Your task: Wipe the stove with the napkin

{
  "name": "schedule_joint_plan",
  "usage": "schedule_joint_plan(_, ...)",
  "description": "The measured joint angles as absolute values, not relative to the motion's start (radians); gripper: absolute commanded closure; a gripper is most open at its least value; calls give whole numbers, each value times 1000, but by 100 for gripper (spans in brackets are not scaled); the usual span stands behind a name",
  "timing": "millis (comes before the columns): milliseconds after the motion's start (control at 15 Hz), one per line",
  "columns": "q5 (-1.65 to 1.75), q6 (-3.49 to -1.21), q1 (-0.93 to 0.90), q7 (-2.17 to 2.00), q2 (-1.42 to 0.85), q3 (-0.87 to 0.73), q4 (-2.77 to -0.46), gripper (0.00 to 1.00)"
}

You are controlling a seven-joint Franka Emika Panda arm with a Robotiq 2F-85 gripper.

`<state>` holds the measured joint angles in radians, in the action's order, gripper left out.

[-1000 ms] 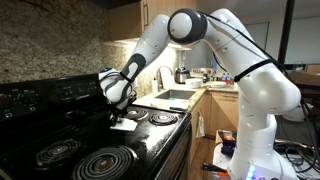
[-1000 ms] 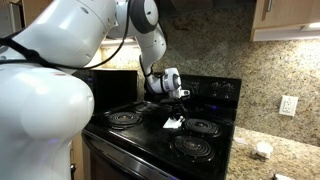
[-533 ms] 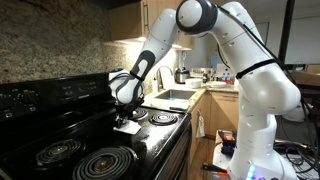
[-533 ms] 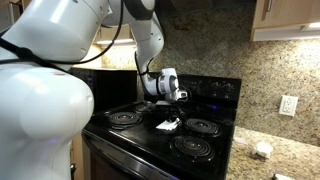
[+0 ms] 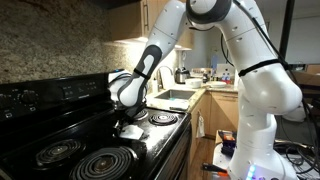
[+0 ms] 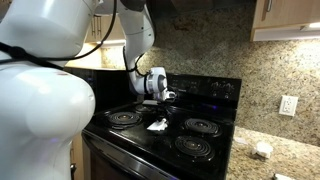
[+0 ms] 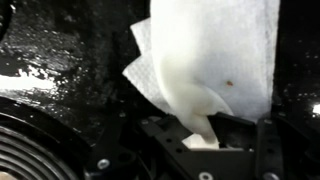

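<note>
My gripper holds the napkin near one end, and most of it lies spread loose ahead. I need to open, lift off and grip it nearer the napkin's middle (image 7: 218,58).
The stove (image 5: 158,140) is glossy black with coil burners and shows in both exterior views (image 6: 150,142). My gripper (image 5: 124,116) points down over the strip between the burners and is shut on the napkin (image 5: 131,128), a small white paper sheet lying on the stove top. From the opposite side the gripper (image 6: 160,114) stands just above the napkin (image 6: 157,125). In the wrist view the napkin (image 7: 215,50) spreads wide over the wet-looking black surface (image 7: 70,60), with a pinched fold running down into the gripper (image 7: 205,137).
Coil burners (image 5: 100,162) (image 6: 194,147) ring the wiped strip, one at the wrist view's edge (image 7: 20,150). The raised control panel (image 5: 50,95) stands behind. A steel sink (image 5: 176,97) and counter lie beyond the stove. A wall outlet (image 6: 287,105) sits on the granite backsplash.
The gripper has dragged the napkin a short way across the middle of the stove top, towards the front burners. The arm's elbow has risen.
</note>
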<state>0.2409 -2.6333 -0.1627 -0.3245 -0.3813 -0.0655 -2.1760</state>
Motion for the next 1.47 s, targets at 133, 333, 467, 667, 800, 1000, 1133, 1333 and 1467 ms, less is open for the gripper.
schedule_joint_plan(133,223,-2632,-163,-325,-396,-44,-2158,91)
schedule_joint_plan(333,205,-2617,-164,-323,-437,-25,-2097,91)
schedule_joint_plan(467,205,-2591,-171,-322,-469,-18,-2038,91)
schedule_joint_plan(667,205,-2555,-200,-312,-526,-2,-1937,91)
schedule_joint_plan(800,206,-2539,-229,-307,-560,10,-1875,91)
schedule_joint_plan(1000,207,-2502,-256,-301,-589,12,-1797,92)
schedule_joint_plan(1133,213,-2488,-259,-301,-589,2,-1765,67)
schedule_joint_plan(1333,214,-2469,-257,-301,-567,-25,-1743,53)
schedule_joint_plan(1467,207,-2441,-250,-301,-533,-25,-1747,42)
